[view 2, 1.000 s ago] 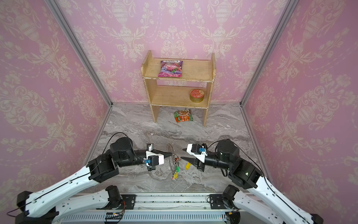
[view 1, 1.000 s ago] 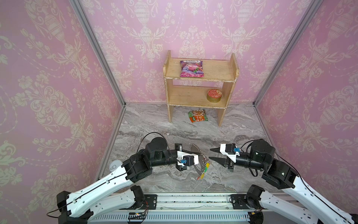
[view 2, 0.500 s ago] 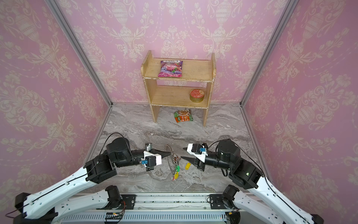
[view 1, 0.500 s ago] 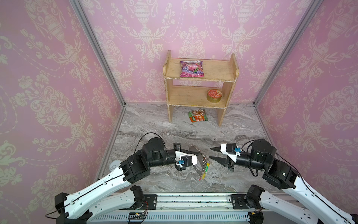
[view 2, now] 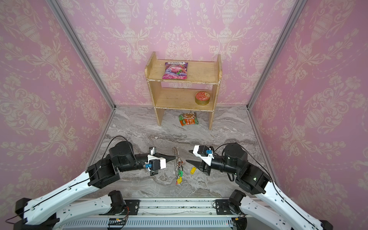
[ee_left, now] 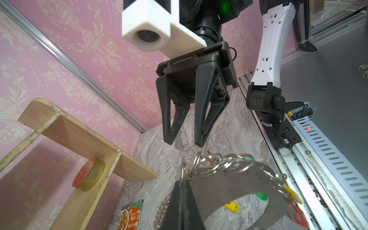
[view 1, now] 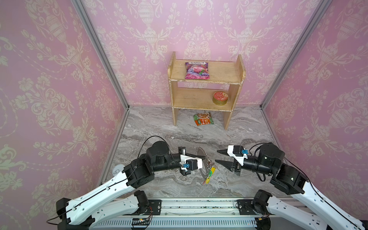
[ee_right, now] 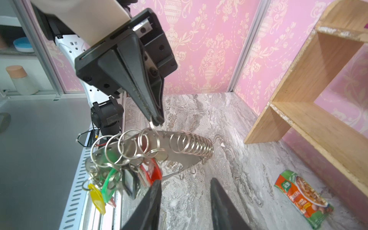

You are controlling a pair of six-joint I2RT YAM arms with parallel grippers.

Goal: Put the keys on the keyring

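Note:
My left gripper's fingers are holding the keyring dangling by a loop, so next my right gripper pinches that loop [ee_right: 157, 142] before my left gripper opens and takes it again.
The keyring [view 1: 201, 155] [ee_left: 229, 185], a flat grey band edged with silver loops [ee_right: 191, 145], hangs upright above the marble table and looks edge-on in a top view [view 2: 176, 157]. My left gripper [view 1: 205, 158] [view 2: 174, 157] [ee_left: 184, 182] [ee_right: 156, 119] is shut on one of its loops. Keys with yellow, green and red tags [ee_right: 111, 183] [view 2: 179, 176] [view 1: 208, 177] dangle in a bunch from its lower side. One yellow-tagged key [view 2: 192, 170] [ee_left: 231, 206] lies on the table. My right gripper [view 1: 216, 156] [view 2: 187, 156] [ee_right: 186, 180] [ee_left: 184, 143] faces the keyring, open and holding nothing.
A wooden shelf [view 1: 205, 97] stands against the back wall with a pink packet [view 1: 197, 70] on top and a round tin [view 1: 220, 98] on its lower board. A noodle packet [view 1: 203, 119] lies on the table beneath it. A metal rail [view 1: 199, 206] runs along the front edge.
My right gripper's jaws have spread wider. The left gripper keeps its hold on the keyring, which has barely shifted.

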